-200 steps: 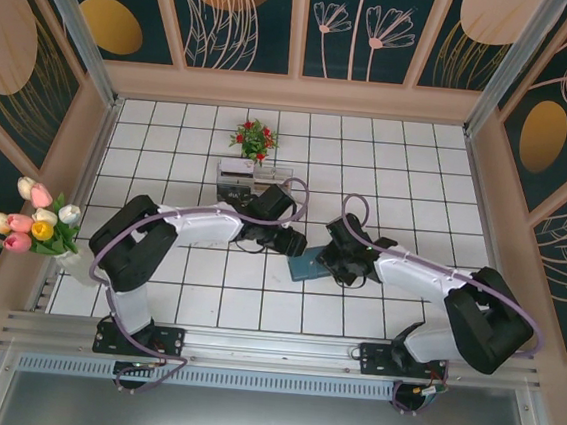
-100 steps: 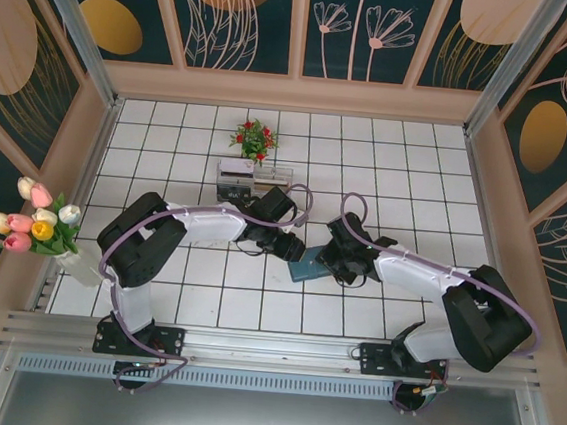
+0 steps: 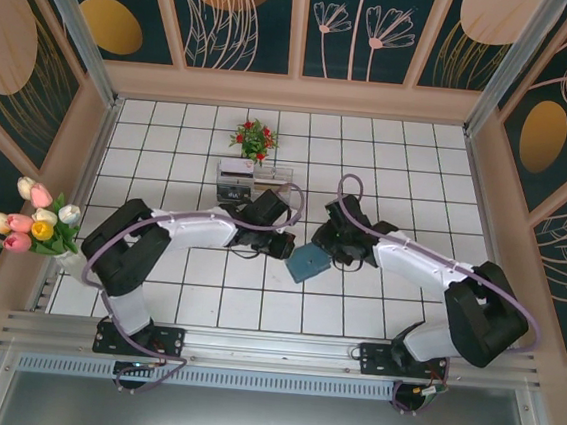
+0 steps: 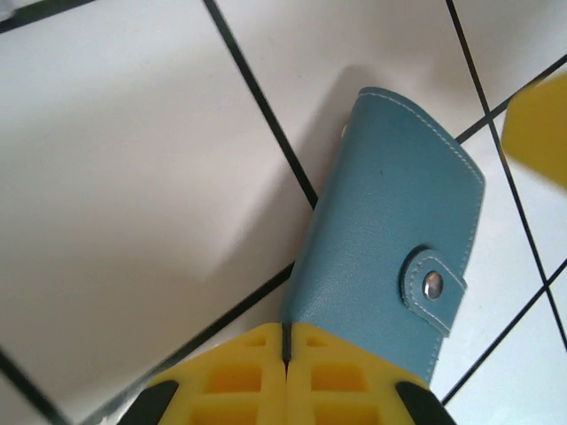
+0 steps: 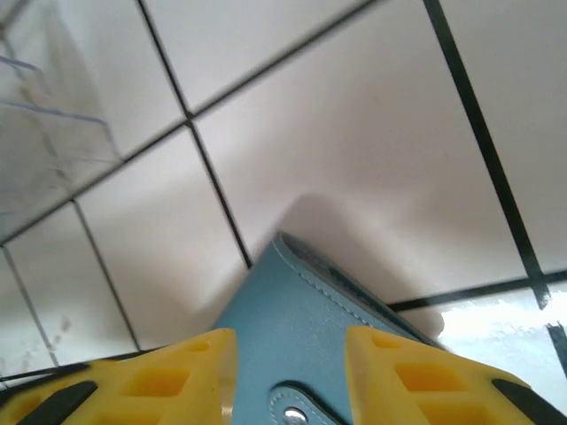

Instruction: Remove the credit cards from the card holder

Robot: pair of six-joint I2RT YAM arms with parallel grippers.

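The card holder is slanted with its corner at the left gripper's shut fingers, so the robot should open those fingers, straighten the card holder and grip its folded edge (image 4: 326, 212).
The teal card holder (image 3: 308, 263) lies folded on the white tiles, turned at an angle, its snap strap (image 4: 431, 285) fastened. The credit cards are hidden inside it. My left gripper (image 3: 282, 245) is shut, its yellow fingertips (image 4: 286, 329) pressed together right at the holder's near corner (image 4: 390, 239); I cannot tell whether they pinch its edge. My right gripper (image 3: 339, 244) stands open at the holder's other side, over it. Its fingers (image 5: 290, 341) are apart, and the teal cover (image 5: 301, 310) shows between them. One right finger (image 4: 539, 133) shows beyond the holder.
A clear acrylic box rack (image 3: 251, 181) stands just behind both grippers, its corner (image 5: 44, 150) close to the right one. Behind it is a small pot of red flowers (image 3: 255, 137). A tulip vase (image 3: 41, 224) stands at the left wall.
My left gripper has shut and drawn back a little to the left. The right gripper has moved back off the card holder, so more of the holder now shows.
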